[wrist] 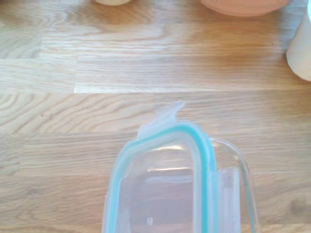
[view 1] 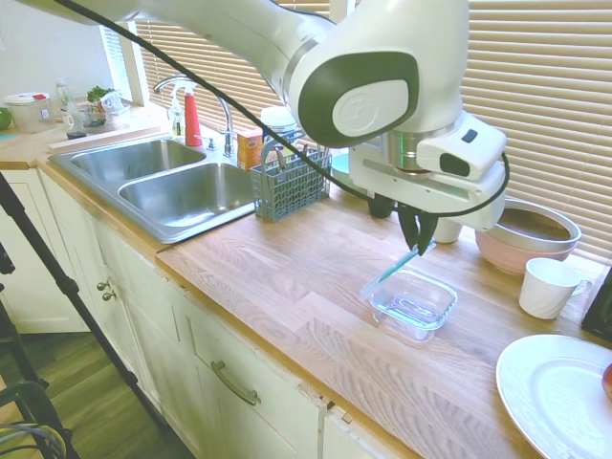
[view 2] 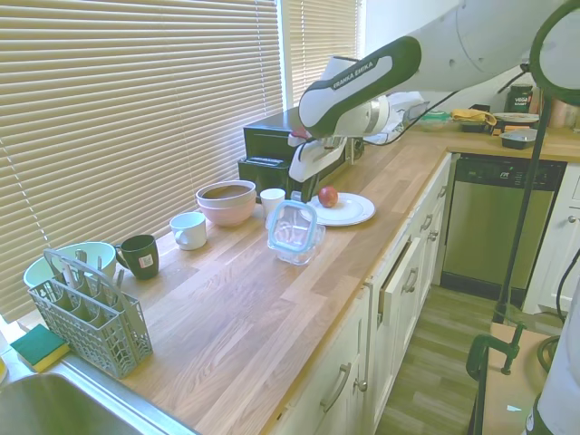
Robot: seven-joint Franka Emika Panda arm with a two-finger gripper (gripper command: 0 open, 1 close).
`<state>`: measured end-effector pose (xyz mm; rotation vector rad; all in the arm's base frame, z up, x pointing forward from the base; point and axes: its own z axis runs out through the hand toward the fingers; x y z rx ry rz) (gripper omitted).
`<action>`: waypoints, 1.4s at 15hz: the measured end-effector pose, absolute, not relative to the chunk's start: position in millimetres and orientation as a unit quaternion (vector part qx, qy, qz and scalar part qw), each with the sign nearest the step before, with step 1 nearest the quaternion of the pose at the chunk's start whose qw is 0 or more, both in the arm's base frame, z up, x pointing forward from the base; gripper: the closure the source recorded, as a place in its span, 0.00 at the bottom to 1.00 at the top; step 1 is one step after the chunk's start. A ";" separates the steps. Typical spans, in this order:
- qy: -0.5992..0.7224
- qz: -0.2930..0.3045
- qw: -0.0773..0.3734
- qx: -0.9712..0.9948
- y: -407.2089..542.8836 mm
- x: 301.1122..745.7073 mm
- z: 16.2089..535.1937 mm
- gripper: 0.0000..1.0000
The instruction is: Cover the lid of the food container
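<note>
Next, my gripper lets go of the lid so it lies flat across the open top of the clear glass food container (view 1: pixel 412 290).
The lid (view 1: pixel 400 266), clear plastic with a teal rim, hangs tilted steeply, its lower edge at the near rim of the food container (view 1: pixel 413 304). That container is a shallow clear glass dish standing on the wooden counter. My gripper (view 1: pixel 413 236) is shut on the lid's upper edge, directly above the dish. From the other side the lid (view 2: pixel 292 227) stands almost upright over the food container (view 2: pixel 297 251). The wrist view shows the lid (wrist: pixel 160 184) close up with a clip tab pointing away, and the dish's rim (wrist: pixel 238 170) beside it.
Behind the dish are a pink bowl (view 1: pixel 524 241) with a grey one inside and a white mug (view 1: pixel 550 287). A white plate (view 1: pixel 559 397) with an apple (view 2: pixel 328 196) lies to one side. A cutlery basket (view 1: pixel 290 186) and the sink (view 1: pixel 182 191) lie on the other.
</note>
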<state>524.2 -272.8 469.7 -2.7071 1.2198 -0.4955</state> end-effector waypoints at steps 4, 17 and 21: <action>0.405 -0.147 0.071 -0.900 -303.4 538.9 459.1 1.00; 0.422 -0.112 0.074 -0.897 -332.7 552.9 398.7 1.00; 0.421 -0.105 0.072 -0.898 -333.4 558.1 386.1 1.00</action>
